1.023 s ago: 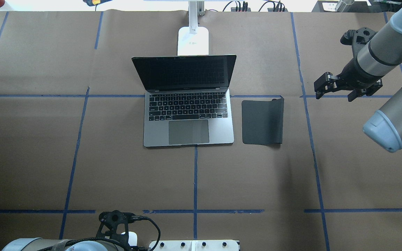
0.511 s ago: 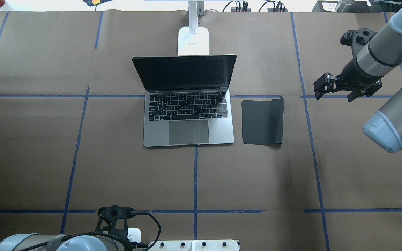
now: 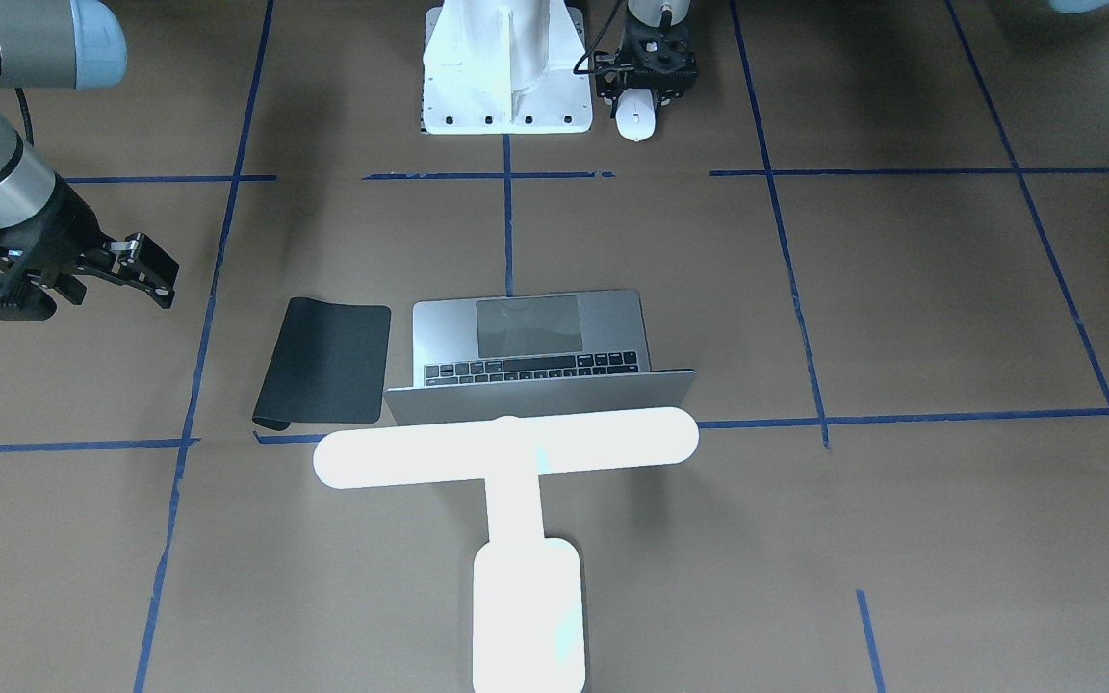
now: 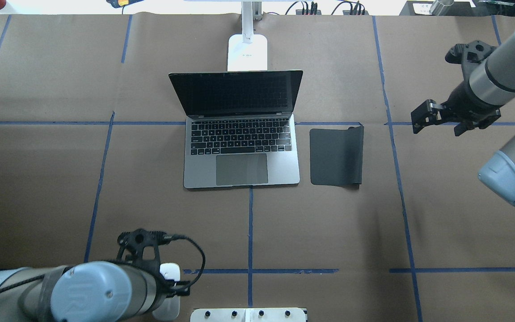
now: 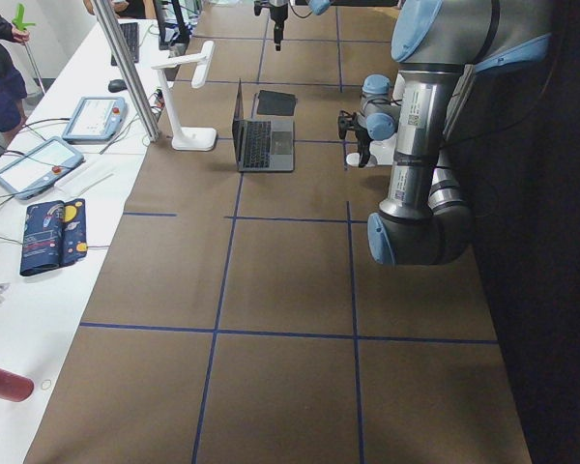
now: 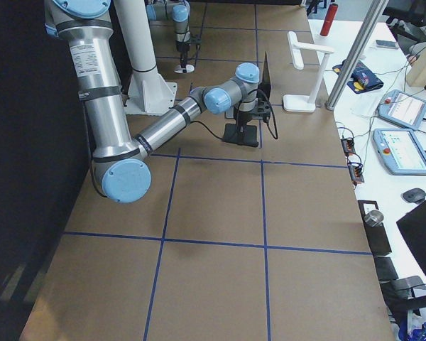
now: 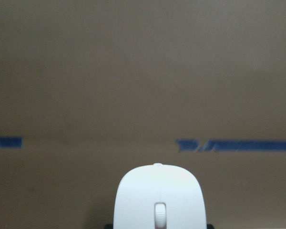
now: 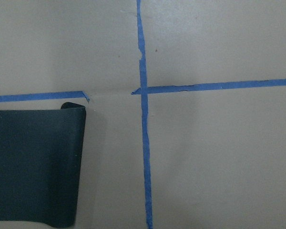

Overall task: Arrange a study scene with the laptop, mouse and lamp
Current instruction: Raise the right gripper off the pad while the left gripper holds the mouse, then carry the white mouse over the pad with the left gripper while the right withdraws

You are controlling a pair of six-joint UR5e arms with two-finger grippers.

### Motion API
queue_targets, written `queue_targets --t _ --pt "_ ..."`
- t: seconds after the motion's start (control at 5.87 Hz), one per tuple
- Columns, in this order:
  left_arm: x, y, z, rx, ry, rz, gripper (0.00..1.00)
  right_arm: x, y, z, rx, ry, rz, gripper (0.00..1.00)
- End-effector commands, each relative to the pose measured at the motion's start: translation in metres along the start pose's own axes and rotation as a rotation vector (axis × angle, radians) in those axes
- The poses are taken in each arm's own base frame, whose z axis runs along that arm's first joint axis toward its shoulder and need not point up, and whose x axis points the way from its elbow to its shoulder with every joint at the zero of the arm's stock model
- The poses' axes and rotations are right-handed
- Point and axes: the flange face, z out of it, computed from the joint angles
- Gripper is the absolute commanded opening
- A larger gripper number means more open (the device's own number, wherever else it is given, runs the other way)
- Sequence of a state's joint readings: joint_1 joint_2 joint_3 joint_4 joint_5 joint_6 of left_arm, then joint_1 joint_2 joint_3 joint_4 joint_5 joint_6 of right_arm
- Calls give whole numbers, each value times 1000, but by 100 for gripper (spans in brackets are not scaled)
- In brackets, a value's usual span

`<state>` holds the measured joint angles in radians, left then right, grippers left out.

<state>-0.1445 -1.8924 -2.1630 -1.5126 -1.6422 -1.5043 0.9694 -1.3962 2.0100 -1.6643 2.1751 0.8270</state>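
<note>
My left gripper needs to release the white mouse on the middle of the black mat (image 3: pixel 331 366) next to the laptop.
The silver-grey laptop (image 4: pixel 242 147) stands open at the table's middle, also in the front view (image 3: pixel 535 346). The glowing white T-shaped lamp (image 3: pixel 506 448) stands just behind the laptop lid; its base (image 4: pixel 247 52) shows from overhead. My left gripper (image 4: pixel 168 286) is shut on the white mouse (image 4: pixel 169 272) near the robot's base. In the left wrist view the mouse (image 7: pixel 157 200) sits between the jaws above brown paper. My right gripper (image 4: pixel 438 125) is open and empty. It hovers to the right of the black mat (image 4: pixel 336 155).
The black mat lies flat right of the laptop, one far corner curled (image 8: pixel 74 107). The white bolted pedestal (image 3: pixel 506 67) stands at the robot's edge next to the left gripper. Blue tape lines (image 4: pixel 250 232) grid the brown paper. Cables and devices line the far table edge.
My left gripper has moved forward from the pedestal with the mouse in it, and the mouse looks higher. My right gripper has shifted a little to the right.
</note>
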Motion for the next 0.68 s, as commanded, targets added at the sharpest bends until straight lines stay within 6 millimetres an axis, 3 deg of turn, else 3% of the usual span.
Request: queue_targets --t 0.0,0.34,0.51 --pt "63 -56 3 62 35 -8 8 43 29 -8 -5 18 -33 100" --pt "151 -106 -7 125 100 48 8 110 45 -16 -1 43 -76 100" --pt "198 -127 -3 147 148 42 8 156 51 -14 -15 11 -87 100"
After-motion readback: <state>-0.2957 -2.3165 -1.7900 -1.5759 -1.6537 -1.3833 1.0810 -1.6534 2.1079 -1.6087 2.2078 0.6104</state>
